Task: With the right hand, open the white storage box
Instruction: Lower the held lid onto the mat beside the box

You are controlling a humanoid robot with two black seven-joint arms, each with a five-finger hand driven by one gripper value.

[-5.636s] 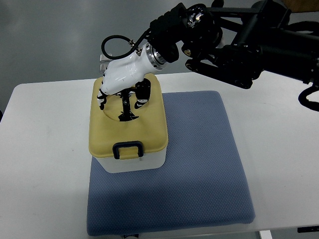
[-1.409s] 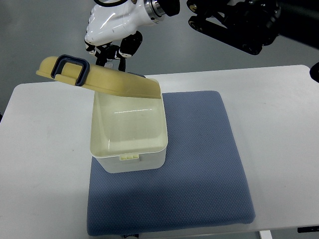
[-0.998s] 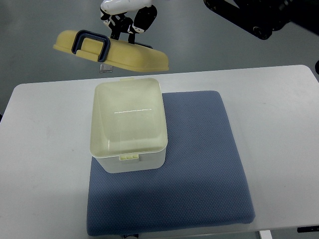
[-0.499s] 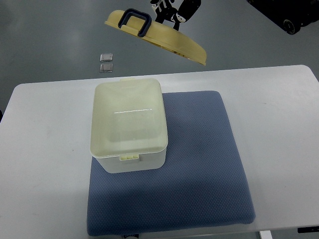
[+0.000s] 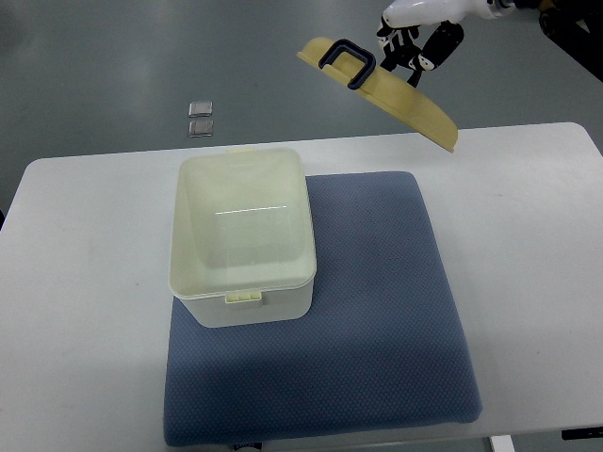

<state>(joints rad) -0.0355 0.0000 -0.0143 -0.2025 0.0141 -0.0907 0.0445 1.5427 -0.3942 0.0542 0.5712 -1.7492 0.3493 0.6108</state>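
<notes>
Next, my right gripper lets go of the yellow lid on the far part of the blue mat (image 5: 400, 241) next to the box.
The white storage box (image 5: 243, 247) stands open on the left part of the blue mat (image 5: 377, 311), its inside empty. Its yellow lid (image 5: 396, 94), with a dark blue handle (image 5: 348, 64), hangs tilted in the air above the table's far edge, right of the box. My right hand (image 5: 415, 42), white with black fingers, is shut on the lid from above at the top right of the view. The left hand is out of view.
The white table (image 5: 85, 311) lies under the mat. Two small square metal plates (image 5: 200, 117) sit on the grey floor beyond the table's far edge. A dark arm part (image 5: 570, 14) shows at the top right corner.
My right hand lifted the lid off the box, raised it, and carried it to the right. The lid now tilts down to the right, well clear of the box.
</notes>
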